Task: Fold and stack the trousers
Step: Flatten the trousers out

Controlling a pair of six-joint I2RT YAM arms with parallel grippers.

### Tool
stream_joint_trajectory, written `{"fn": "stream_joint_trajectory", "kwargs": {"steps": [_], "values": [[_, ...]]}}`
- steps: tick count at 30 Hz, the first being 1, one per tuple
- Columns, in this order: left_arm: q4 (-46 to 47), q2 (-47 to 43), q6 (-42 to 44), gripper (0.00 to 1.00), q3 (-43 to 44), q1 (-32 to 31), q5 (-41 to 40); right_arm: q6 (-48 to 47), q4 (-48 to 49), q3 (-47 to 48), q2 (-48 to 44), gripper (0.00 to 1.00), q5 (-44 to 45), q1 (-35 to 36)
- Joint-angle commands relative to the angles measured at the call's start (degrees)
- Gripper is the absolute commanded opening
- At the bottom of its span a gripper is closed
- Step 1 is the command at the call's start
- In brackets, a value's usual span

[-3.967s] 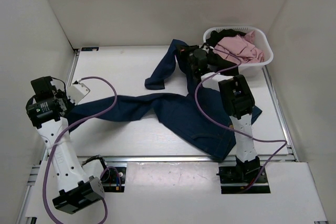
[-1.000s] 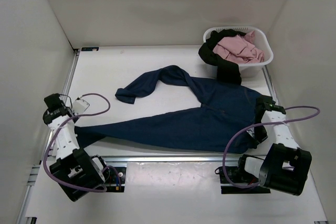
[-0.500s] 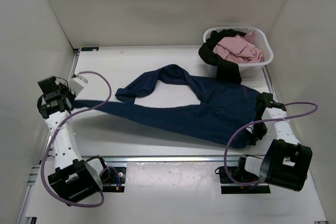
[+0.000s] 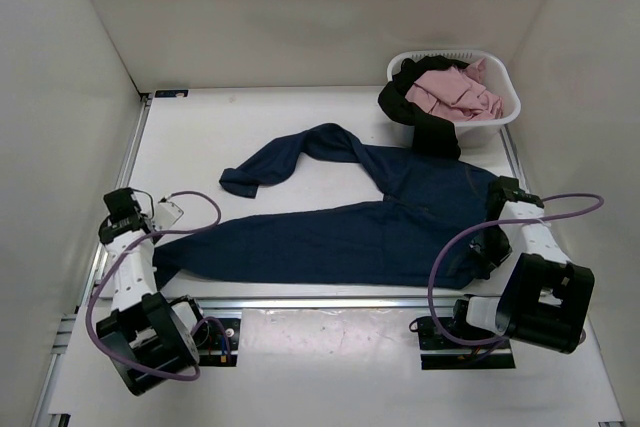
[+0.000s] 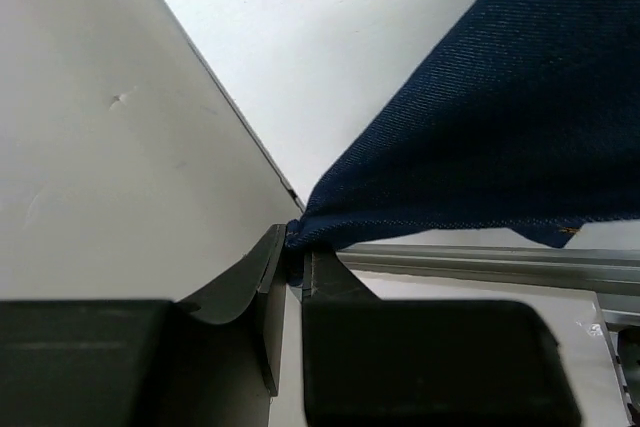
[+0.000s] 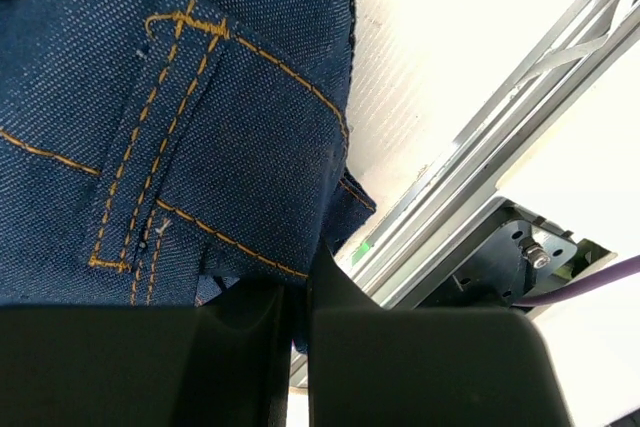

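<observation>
I need to use my left gripper to set the end of the front leg down and let go of it on the table (image 4: 169,273) just behind the metal rail.
The navy denim trousers (image 4: 370,232) lie stretched across the table, one leg running left along the front, the other leg curling back toward the middle (image 4: 270,162). My left gripper (image 4: 150,219) is shut on the end of the front leg at the left; the left wrist view shows the hem (image 5: 470,157) pinched between its fingers (image 5: 268,287). My right gripper (image 4: 492,209) is shut on the waistband at the right; the right wrist view shows denim with orange stitching (image 6: 180,117). The black trousers (image 4: 420,117) hang over the rim of the basket.
The white laundry basket (image 4: 500,117) stands at the back right with pink cloth (image 4: 455,92) in it. A metal rail (image 4: 330,302) runs along the table's front edge. White walls close in on the left, back and right.
Over four seconds the already spread trousers were pulled out flatter. In the last half second my left gripper dropped forward, laying the front leg down along the table's front.
</observation>
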Motion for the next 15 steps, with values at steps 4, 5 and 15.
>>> {"fn": "stream_joint_trajectory", "kwargs": {"steps": [4, 5, 15], "values": [[3.0, 0.69, -2.96, 0.15, 11.43, -0.31, 6.22, -1.21, 0.65, 0.03, 1.14, 0.0, 2.38, -0.58], [4.92, 1.66, -4.19, 0.15, 13.36, -0.32, 6.84, -1.21, 0.65, 0.03, 1.66, 0.0, 2.38, -0.58], [12.68, 6.68, -13.53, 0.15, 21.58, -8.05, 2.46, -1.73, 2.23, -0.58, 1.67, 0.0, 0.63, -0.58]]}}
